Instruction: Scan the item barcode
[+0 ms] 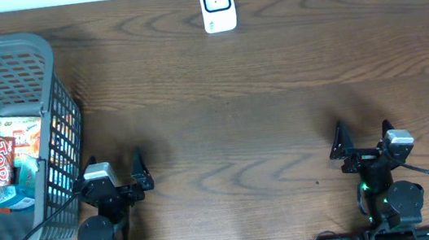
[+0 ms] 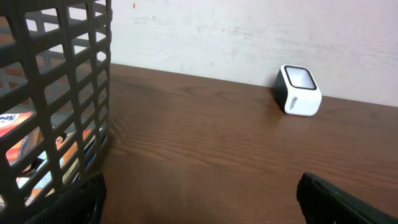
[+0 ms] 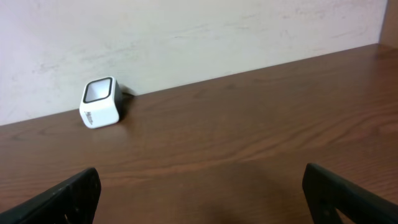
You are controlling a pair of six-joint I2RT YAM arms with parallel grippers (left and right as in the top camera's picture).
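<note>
My left gripper should next reach into the grey mesh basket and grab the blue-green bottle (image 1: 7,195) at the near end of the red and white snack packet.
The white barcode scanner (image 1: 218,5) stands at the table's far edge, also in the left wrist view (image 2: 298,90) and the right wrist view (image 3: 101,102). The items lie in the grey mesh basket (image 1: 54,99) at the left: a red and white snack packet (image 1: 11,146) and a blue-green pack (image 1: 12,194). My left gripper (image 1: 113,163) rests open beside the basket's right wall, holding nothing (image 2: 202,202). My right gripper (image 1: 362,133) stands open and empty over bare wood at the near right (image 3: 202,199).
The basket wall (image 2: 62,93) fills the left of the left wrist view, close to the left finger (image 2: 81,199). A pale wall runs behind the table's far edge. Cables trail from both arm bases at the near edge.
</note>
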